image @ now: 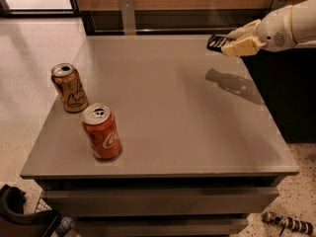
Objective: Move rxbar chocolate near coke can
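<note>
My gripper is holding the rxbar chocolate. I need to let go of it on the grey table's open front part (155,139), beside the coke can.
The coke can (101,132), red with white script and a silver top, stands upright at the front left of the grey table (173,107). My gripper (232,42) is at the upper right, shut on the rxbar chocolate (216,42), a flat black bar with white lettering. It holds the bar in the air above the table's far right part, with its shadow on the surface below. The bar's right end is hidden between my cream fingers (242,46). The bar is far from the coke can, across the table.
A tan/gold can (70,88) with dark script stands upright at the left, just behind the coke can. A wooden wall and dark rail run behind the table. Pale floor lies to the left; dark objects sit on the floor at the front corners.
</note>
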`<state>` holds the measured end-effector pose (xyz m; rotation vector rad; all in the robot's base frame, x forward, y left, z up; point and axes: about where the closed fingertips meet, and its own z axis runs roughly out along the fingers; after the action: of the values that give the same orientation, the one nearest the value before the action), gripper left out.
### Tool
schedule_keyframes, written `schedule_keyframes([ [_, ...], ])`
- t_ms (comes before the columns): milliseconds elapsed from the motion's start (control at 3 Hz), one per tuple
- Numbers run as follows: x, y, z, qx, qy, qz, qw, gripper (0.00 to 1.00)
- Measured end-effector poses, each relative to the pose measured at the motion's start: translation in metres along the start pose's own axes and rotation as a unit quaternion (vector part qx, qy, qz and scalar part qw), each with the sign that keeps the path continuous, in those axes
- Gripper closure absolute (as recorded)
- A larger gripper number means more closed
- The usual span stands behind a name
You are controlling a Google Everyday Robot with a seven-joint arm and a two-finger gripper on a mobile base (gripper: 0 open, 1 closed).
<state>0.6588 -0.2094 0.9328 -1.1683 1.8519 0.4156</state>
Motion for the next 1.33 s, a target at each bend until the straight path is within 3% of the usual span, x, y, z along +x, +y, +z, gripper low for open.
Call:
schedule_keyframes([
  [333, -0.007, 0.028, -0.025, 0.006, 0.004, -0.013, 0.9999, 1.00],
  [667, -0.005, 0.066, -0.031, -0.003, -0.001, -0.022, 0.9998, 1.00],
  [1333, -0.016, 0.177, -0.005, -0.030, -0.035, -0.029, 0.9985, 1.00],
])
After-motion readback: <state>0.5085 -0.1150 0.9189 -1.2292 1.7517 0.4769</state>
